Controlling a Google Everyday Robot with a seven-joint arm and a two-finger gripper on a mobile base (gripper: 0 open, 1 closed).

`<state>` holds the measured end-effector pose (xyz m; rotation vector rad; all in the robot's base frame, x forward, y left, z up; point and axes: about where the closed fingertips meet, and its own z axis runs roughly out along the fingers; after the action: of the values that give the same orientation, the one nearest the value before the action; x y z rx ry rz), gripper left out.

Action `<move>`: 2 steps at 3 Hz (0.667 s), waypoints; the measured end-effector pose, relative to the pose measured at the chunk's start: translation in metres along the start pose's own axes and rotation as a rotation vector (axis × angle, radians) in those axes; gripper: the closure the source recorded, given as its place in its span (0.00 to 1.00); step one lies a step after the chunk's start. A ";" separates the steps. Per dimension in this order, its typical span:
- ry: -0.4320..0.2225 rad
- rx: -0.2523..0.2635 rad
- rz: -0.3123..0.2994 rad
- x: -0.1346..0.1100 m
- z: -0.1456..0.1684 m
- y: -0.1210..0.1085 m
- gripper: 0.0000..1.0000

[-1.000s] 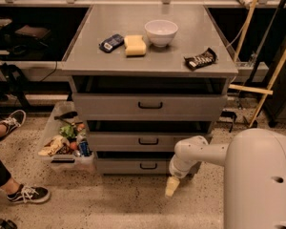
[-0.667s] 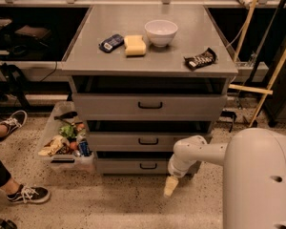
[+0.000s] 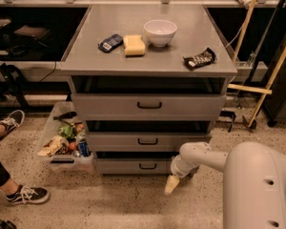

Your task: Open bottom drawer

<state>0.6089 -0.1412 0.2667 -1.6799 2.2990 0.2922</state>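
I will next close my gripper on the bottom drawer's top edge (image 3: 167,160), beside its black handle toward my white arm.
The bottom drawer (image 3: 133,166) is the lowest and slimmest grey front of the cabinet, with a small black loop handle (image 3: 148,166) at its centre. It stands out a little, with a dark gap above it. My gripper (image 3: 171,185) hangs at the end of the white arm (image 3: 200,157), pointing down at the floor just right of and below the handle. It touches neither handle nor drawer front.
A clear bin of snacks (image 3: 64,144) sits on the floor left of the cabinet. A person's sneakers (image 3: 26,194) are at far left. On top lie a white bowl (image 3: 160,31), a yellow sponge (image 3: 134,45) and a snack bar (image 3: 199,58). Broom handles (image 3: 271,80) lean at right.
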 end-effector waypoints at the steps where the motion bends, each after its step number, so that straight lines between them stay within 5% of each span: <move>1: -0.016 0.059 -0.030 -0.002 -0.004 -0.036 0.00; 2: -0.017 0.059 -0.029 -0.003 -0.005 -0.036 0.00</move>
<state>0.6434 -0.1512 0.2723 -1.6738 2.2471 0.2287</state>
